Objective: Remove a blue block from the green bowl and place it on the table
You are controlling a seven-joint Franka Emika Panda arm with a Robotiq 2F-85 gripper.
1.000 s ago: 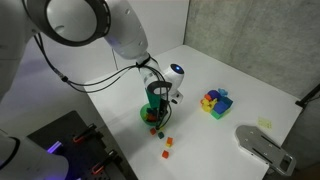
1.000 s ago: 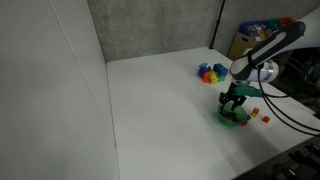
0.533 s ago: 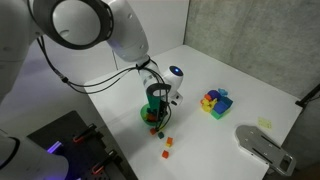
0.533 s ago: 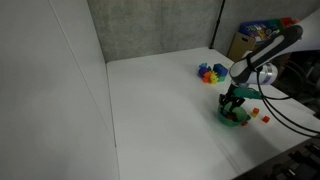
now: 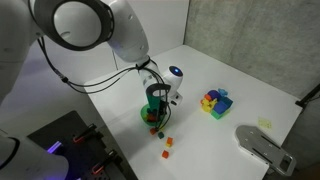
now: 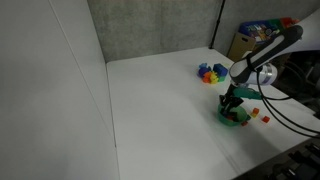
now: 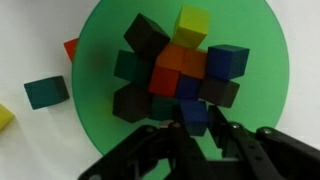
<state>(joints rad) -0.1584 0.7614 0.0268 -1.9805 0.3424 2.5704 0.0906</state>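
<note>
Next, I release the blue block on the white table (image 5: pixel 159 166) just in front of the nearest loose orange cube.
In the wrist view the green bowl (image 7: pixel 255 60) fills most of the picture and holds several small cubes in a heap. My gripper (image 7: pixel 196 125) reaches into its near side, and its dark fingers (image 7: pixel 178 132) press both sides of a blue block (image 7: pixel 193 114) at the heap's edge. Another blue cube (image 7: pixel 228 61) lies deeper in the heap. In both exterior views the gripper (image 5: pixel 156 104) (image 6: pixel 233 103) points straight down into the bowl (image 5: pixel 146 114) (image 6: pixel 238 120) on the white table (image 5: pixel 230 70) (image 6: pixel 160 100). The held block is hidden there.
A pile of larger blue, yellow and red blocks (image 5: pixel 215 102) (image 6: pixel 210 73) sits beyond the bowl. Small loose cubes (image 5: pixel 167 148) (image 6: pixel 262 115) lie on the table beside it, among them a teal cube (image 7: pixel 47 92). A grey object (image 5: pixel 262 148) lies near the table's corner.
The jaws have closed in on the blue block at the edge of the heap. The arm and bowl have hardly moved.
</note>
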